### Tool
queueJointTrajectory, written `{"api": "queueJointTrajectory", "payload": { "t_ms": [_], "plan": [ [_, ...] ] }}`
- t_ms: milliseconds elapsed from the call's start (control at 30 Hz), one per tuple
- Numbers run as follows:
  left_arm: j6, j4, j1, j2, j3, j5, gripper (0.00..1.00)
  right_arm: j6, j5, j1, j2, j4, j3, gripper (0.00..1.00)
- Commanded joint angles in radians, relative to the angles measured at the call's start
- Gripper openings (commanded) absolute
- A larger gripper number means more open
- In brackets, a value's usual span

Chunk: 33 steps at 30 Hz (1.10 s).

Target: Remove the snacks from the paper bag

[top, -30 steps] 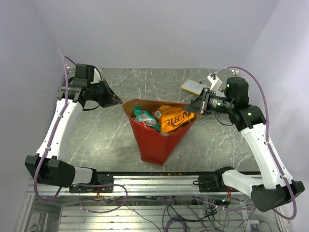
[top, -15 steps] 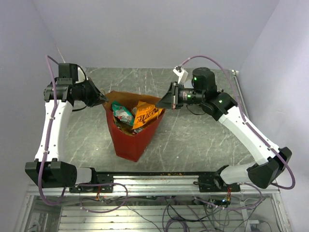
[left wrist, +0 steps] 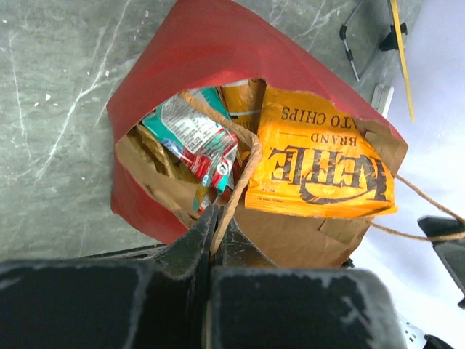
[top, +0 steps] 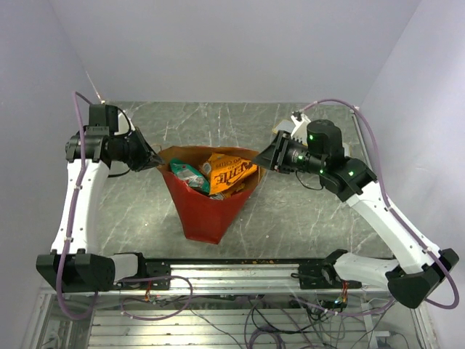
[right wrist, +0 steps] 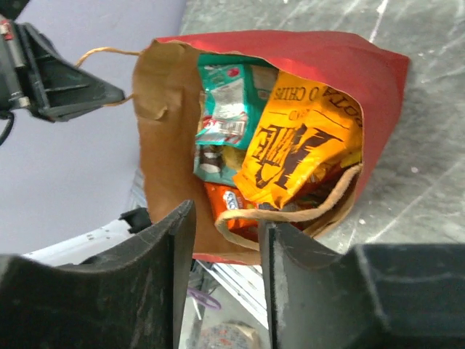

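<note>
Next, I pinch that loop (right wrist: 236, 216), the paper bag's handle loop lying slack across my right gripper's open fingers, and steady the bag before my left gripper reaches in.
The red paper bag (top: 207, 211) hangs open between my arms, brown inside. The snacks fill it: an orange chips bag (top: 229, 172) and a teal packet (top: 189, 173) on top. My left gripper (top: 155, 161) is shut on the bag's tan handle loop (left wrist: 243, 163) at the near rim (left wrist: 215, 218). In the left wrist view the orange chips bag (left wrist: 320, 167) and teal packet (left wrist: 195, 137) lie just beyond it. My right gripper (top: 264, 158) is open at the opposite rim. In the right wrist view (right wrist: 227, 217) the other handle loop (right wrist: 290, 215) lies across its jaws, with an orange candy packet (right wrist: 231, 200) below.
The grey marble table (top: 312, 211) lies under the bag. White walls stand close on the left, back and right. A metal rail (top: 240, 273) with both arm bases runs along the near edge. My left gripper also shows in the right wrist view (right wrist: 65, 80), holding its string handle.
The bag swung from right of centre to the left, then back a little toward the middle, both arms moving with it. The right arm swept left, then pulled back right.
</note>
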Motion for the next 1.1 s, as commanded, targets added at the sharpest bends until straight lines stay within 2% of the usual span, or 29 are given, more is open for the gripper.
{"api": "queueJointTrajectory", "payload": {
  "t_ms": [0,167,400,533,633,700,767,900,1067],
  "plan": [
    [0.012,0.020,0.004,-0.068,-0.042,0.067,0.07,0.078,0.069,-0.006,-0.041,0.029,-0.051,0.44],
    [0.029,0.004,0.004,-0.058,-0.030,0.099,0.07,0.131,0.072,-0.006,-0.066,0.083,-0.101,0.64],
    [0.037,-0.007,0.004,-0.054,-0.034,0.091,0.07,0.165,0.043,-0.006,-0.067,0.296,-0.202,0.73],
    [0.021,0.014,0.004,-0.041,-0.043,0.153,0.07,0.168,0.051,-0.006,-0.049,0.362,-0.211,0.67],
    [0.009,0.022,0.000,-0.032,-0.039,0.187,0.07,0.202,0.073,-0.007,-0.049,0.443,-0.256,0.48],
    [0.001,0.025,-0.005,-0.029,-0.031,0.195,0.07,0.216,0.082,-0.006,-0.046,0.499,-0.297,0.41],
    [-0.002,0.023,-0.006,-0.023,-0.021,0.204,0.07,0.217,0.086,-0.007,-0.039,0.525,-0.299,0.40],
    [-0.022,0.033,-0.007,-0.035,-0.022,0.203,0.08,0.210,0.081,-0.006,-0.019,0.546,-0.297,0.45],
    [-0.080,0.086,-0.008,-0.050,-0.064,0.241,0.08,0.183,0.074,-0.010,0.008,0.550,-0.271,0.35]
  ]
}}
